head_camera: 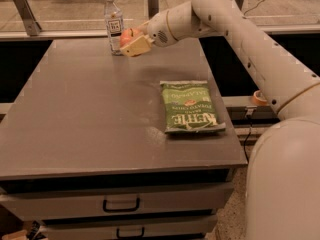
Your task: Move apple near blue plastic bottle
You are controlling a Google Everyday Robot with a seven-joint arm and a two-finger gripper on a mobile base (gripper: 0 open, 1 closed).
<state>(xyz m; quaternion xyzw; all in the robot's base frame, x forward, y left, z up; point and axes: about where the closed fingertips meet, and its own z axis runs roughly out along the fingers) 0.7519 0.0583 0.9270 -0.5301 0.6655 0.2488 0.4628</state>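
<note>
Next, I let the apple go on the grey table's far part [134, 45], next to the blue plastic bottle, on the side where my arm is.
My gripper [131, 41] is shut on the red-orange apple [127, 35] and holds it above the far part of the grey table [90, 119]. The apple hangs just right of the blue plastic bottle [113, 23], a slim clear bottle with a white cap that stands upright near the table's far edge. The apple looks very close to the bottle; I cannot tell whether they touch. My fingers [136, 45] cover the apple's lower right side.
A green chip bag [191, 106] lies flat on the right side of the table. My arm [240, 39] reaches in from the right over the table's far right corner. Drawers [120, 204] sit below the table's front edge.
</note>
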